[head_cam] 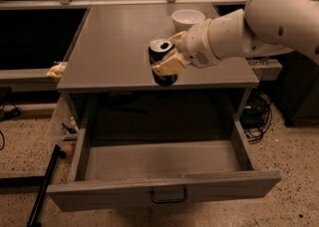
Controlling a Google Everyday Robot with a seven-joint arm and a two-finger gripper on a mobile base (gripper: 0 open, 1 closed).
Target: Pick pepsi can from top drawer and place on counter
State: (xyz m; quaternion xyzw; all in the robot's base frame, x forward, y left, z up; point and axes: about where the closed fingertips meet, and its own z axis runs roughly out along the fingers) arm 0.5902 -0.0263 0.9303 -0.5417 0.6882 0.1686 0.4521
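Observation:
Next, my gripper sets the pepsi can, now held over the counter's front part, down upright in front of the white bowl, near the counter's front edge (172,75).
The pepsi can (160,51) is dark with a silver top and pull-tab. It is held upright over the front part of the counter (114,47), its base near the surface. My gripper (168,56) is shut on the can, with tan fingers (170,64) clasping its side. The white arm comes in from the upper right. The top drawer (164,164) is pulled open below the counter and looks empty inside. Its front panel has a small black handle (168,197).
A white bowl (187,19) stands at the back right of the counter, just behind the gripper. A yellowish object (57,70) lies on the ledge to the left. A black pole (44,186) leans at lower left. Cables lie on the floor at right.

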